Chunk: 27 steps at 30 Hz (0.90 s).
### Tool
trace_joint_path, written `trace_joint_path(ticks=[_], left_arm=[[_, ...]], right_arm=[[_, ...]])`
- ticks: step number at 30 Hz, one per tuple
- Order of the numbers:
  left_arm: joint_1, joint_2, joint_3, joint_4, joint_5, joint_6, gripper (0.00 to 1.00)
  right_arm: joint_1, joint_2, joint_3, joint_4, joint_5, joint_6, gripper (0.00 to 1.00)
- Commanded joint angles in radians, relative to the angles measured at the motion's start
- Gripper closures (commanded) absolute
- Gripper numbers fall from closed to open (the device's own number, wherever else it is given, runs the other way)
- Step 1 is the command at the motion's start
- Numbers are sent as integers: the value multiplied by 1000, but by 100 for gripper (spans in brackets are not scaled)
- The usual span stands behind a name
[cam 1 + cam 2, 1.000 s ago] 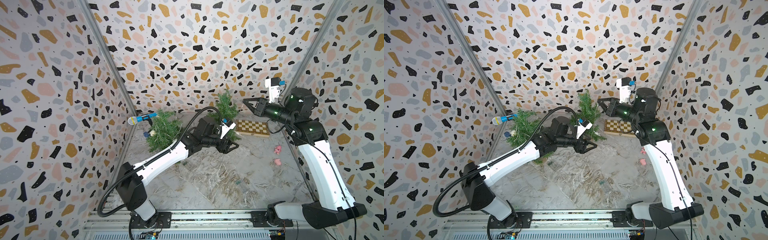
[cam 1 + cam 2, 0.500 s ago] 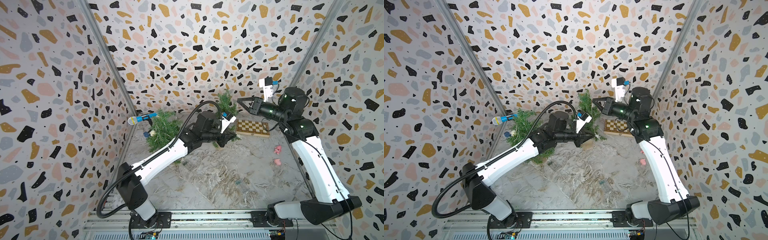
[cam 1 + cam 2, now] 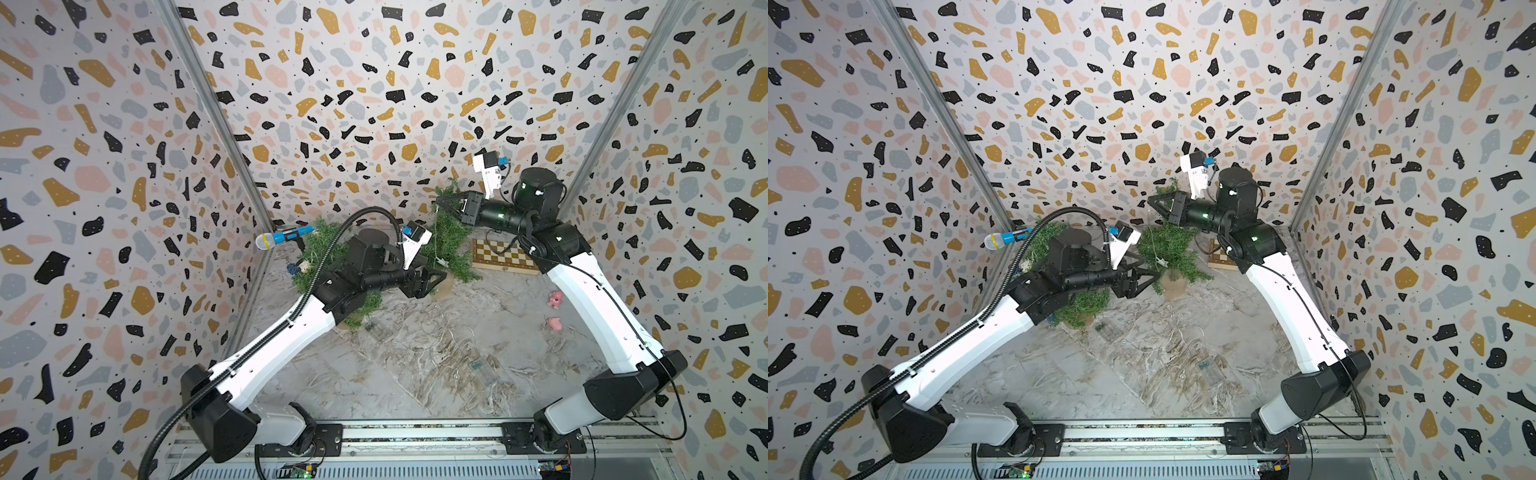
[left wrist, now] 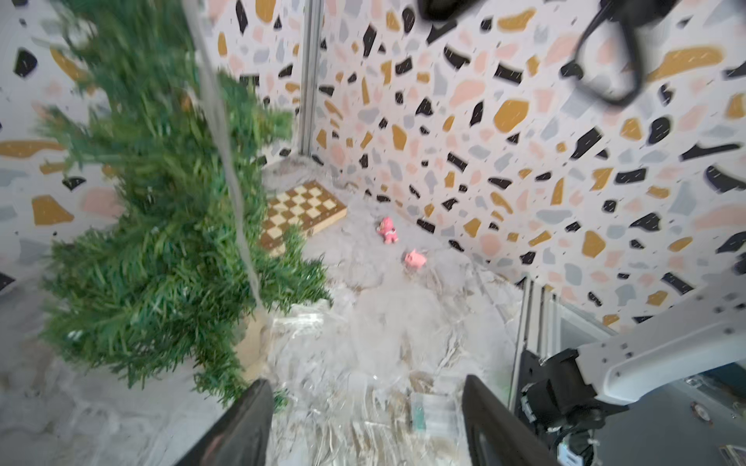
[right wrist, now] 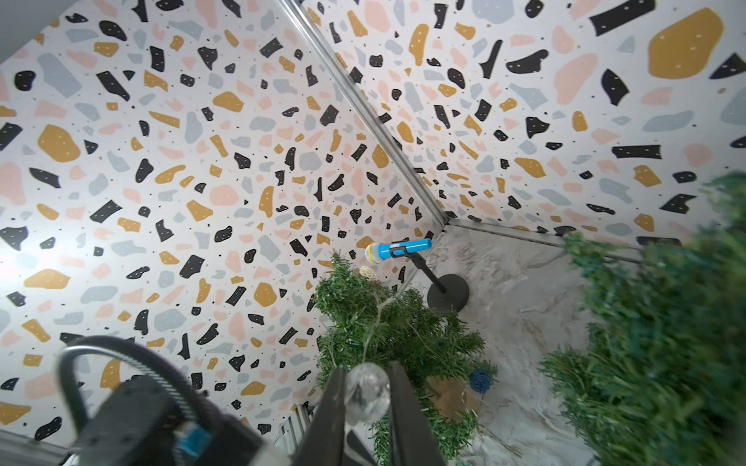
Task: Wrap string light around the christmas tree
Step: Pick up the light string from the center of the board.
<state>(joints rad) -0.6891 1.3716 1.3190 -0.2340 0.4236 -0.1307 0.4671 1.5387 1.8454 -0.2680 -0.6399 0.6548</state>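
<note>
The string light's wire hangs next to the left gripper's open fingers, so the left gripper needs to close on the wire (image 3: 1161, 262) by its star before the right gripper opens.
A small green christmas tree (image 3: 449, 239) (image 3: 1169, 249) stands on a tan base at the back centre. By its top, my right gripper (image 3: 441, 203) (image 3: 1153, 204) (image 5: 367, 368) is shut on a clear bulb (image 5: 366, 397) of the string light. The light's thin wire (image 3: 1153, 245) (image 4: 234, 181) hangs from there down the tree's front. My left gripper (image 3: 436, 278) (image 3: 1149, 279) (image 4: 367, 387) is open and holds nothing, low beside the tree's base. A clear battery box (image 3: 477, 365) (image 4: 432, 407) lies on the floor among loose wire.
A second tree (image 3: 320, 249) (image 5: 375, 322) stands at the back left, under my left arm, with a blue ball (image 5: 480, 381) by its base. A toy microphone (image 3: 282, 240) on a stand is in the left corner. A chessboard (image 3: 500, 255) and two pink toys (image 3: 555, 298) lie at the right.
My right gripper has carried the bulb left, to the tree's top. My left gripper shut briefly, stands open again, and has drawn back left toward the tree's base.
</note>
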Motion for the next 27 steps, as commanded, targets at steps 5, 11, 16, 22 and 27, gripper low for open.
trace_joint_path(ticks=[5, 11, 16, 22, 27], left_arm=[[10, 117, 6, 222, -49, 44, 23], [20, 152, -5, 350, 25, -54, 52], [45, 102, -64, 412, 11, -83, 88], [71, 7, -172, 466, -15, -105, 96], [78, -31, -240, 492, 14, -80, 79]], right_arm=[[37, 45, 134, 40, -49, 17, 100], [31, 67, 148, 39, -58, 17, 100], [24, 75, 136, 62, -80, 35, 100], [12, 87, 144, 63, -85, 37, 100], [16, 106, 177, 84, -116, 66, 100]])
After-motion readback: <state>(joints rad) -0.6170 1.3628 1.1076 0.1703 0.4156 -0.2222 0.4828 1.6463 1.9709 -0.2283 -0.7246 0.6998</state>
